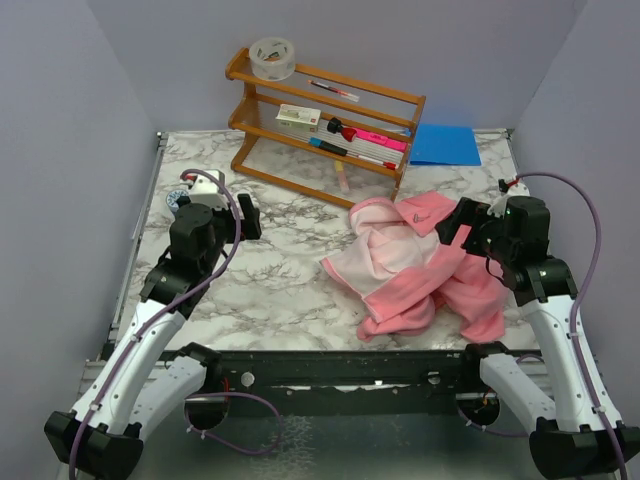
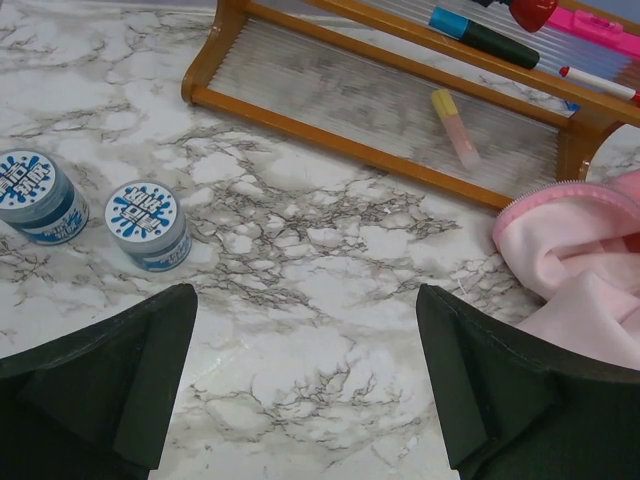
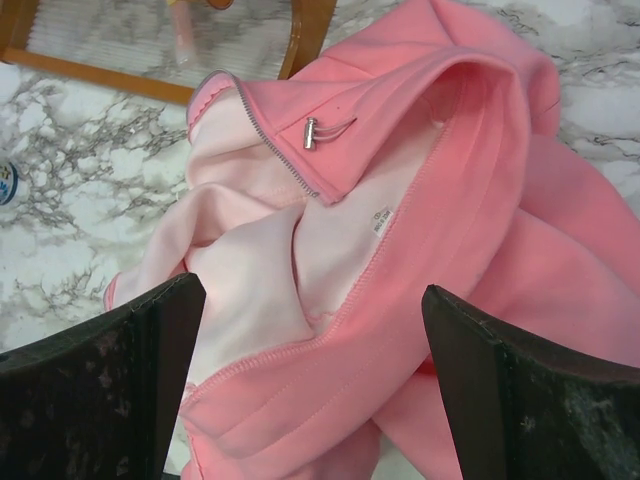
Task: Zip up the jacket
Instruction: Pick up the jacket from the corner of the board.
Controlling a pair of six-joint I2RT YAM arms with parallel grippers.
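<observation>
The pink jacket's pale corner [image 1: 328,262], the one sticking out toward the bare table, is the next spot that my left gripper should move to and close on.
The pink jacket [image 1: 415,268] lies crumpled on the right of the marble table, its paler lining turned out. In the right wrist view the jacket [image 3: 420,330] fills the frame, with a grey zipper edge and a metal zipper pull [image 3: 311,133] near the top. My right gripper [image 1: 463,232] [image 3: 312,385] is open and hovers over the jacket's right part. My left gripper [image 1: 250,218] [image 2: 305,385] is open and empty over bare table, left of the jacket; the jacket's edge [image 2: 585,255] shows at the right of the left wrist view.
A wooden rack [image 1: 325,120] with markers, a box and a tape roll [image 1: 272,58] stands at the back. A blue sheet [image 1: 445,144] lies at the back right. Two small blue-lidded jars [image 2: 147,224] [image 2: 35,195] stand at the left. A yellow-pink stick [image 2: 455,128] lies on the rack's bottom shelf.
</observation>
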